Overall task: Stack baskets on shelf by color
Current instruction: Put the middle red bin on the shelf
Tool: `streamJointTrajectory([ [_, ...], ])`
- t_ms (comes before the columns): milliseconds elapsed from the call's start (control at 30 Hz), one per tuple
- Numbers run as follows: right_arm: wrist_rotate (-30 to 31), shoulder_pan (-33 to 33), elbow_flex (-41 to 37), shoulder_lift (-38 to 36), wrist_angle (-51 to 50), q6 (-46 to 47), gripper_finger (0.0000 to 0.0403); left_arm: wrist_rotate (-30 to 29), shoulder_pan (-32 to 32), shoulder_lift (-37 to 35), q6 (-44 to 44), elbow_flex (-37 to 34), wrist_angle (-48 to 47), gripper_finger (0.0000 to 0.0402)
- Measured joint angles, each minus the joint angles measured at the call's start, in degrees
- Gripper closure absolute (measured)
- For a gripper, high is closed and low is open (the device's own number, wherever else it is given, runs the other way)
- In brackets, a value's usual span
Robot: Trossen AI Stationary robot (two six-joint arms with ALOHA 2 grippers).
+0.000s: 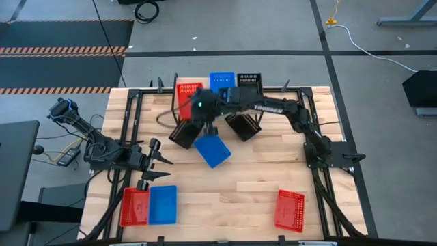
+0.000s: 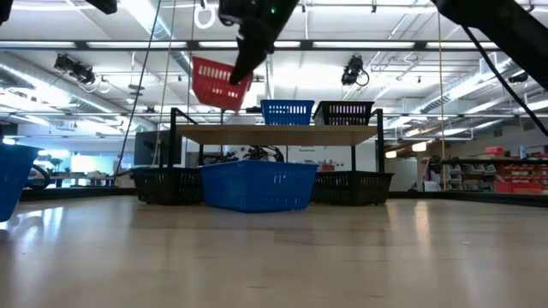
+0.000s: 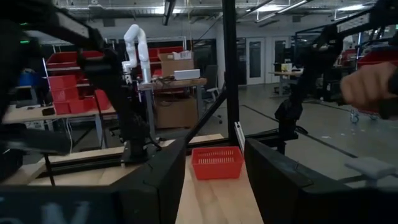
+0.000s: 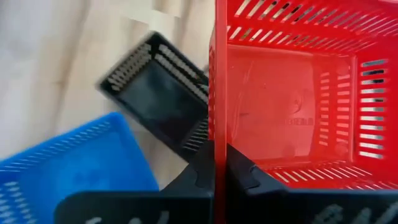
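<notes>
The red basket will go down from my right gripper onto the shelf's empty end (image 1: 191,89) beside its blue basket.
My right gripper (image 4: 214,171) is shut on a red basket (image 2: 214,83), which hangs tilted above the left end of the shelf (image 2: 274,130). A blue basket (image 2: 287,111) and a black basket (image 2: 345,112) stand on the shelf's plank top. On the table by the shelf lie a blue basket (image 1: 212,151) and two black baskets (image 1: 181,134) (image 1: 242,126). My left gripper (image 1: 158,161) waits open near the table's left edge, far from them. My right gripper pinches the red basket's side wall at its rim (image 4: 215,134), one finger (image 4: 245,174) inside the basket and one (image 4: 198,173) outside. In the low view the fingers come down at it from above. The basket is lifted clear of the shelf and hangs tilted.
A red basket (image 1: 134,206) and a blue basket (image 1: 162,204) lie side by side at the near left corner. Another red basket (image 1: 290,209) lies near right and shows in the left wrist view (image 3: 216,163). Bare wood lies between them at the table's near middle.
</notes>
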Motion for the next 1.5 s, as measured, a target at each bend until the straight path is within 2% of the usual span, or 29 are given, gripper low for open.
streamJointTrajectory([
  [233, -5.44, -5.22, 0.02, 0.13, 2.84, -1.07, 0.0396, -0.23, 0.67, 0.00, 2.20, 0.00, 0.49, 0.0230],
  [333, -7.51, -6.44, 0.02, 0.13, 3.09, -1.05, 0.0396, -2.10, 1.35, -0.02, 2.50, 0.00, 1.19, 0.0230],
  [467, -7.82, -7.18, -0.19, 0.13, 3.58, -1.05, 0.0389, -5.98, 2.86, -0.02, 2.55, 0.00, 2.99, 0.0230],
  [900, -7.49, -7.78, -5.56, 0.24, 10.60, -1.07, 0.0374, -6.25, 5.90, 0.03, 4.01, 0.00, 6.86, 0.0230],
  [1333, -7.96, -7.69, -5.90, 0.24, 11.59, 0.68, 0.0283, -6.24, 5.90, 0.04, 5.58, 0.00, 7.65, 0.0230],
  [1500, -8.37, -6.49, -5.33, 0.24, 11.25, 0.67, 0.0264, -6.24, 5.90, 0.04, 5.59, 0.00, 7.63, 0.0230],
])
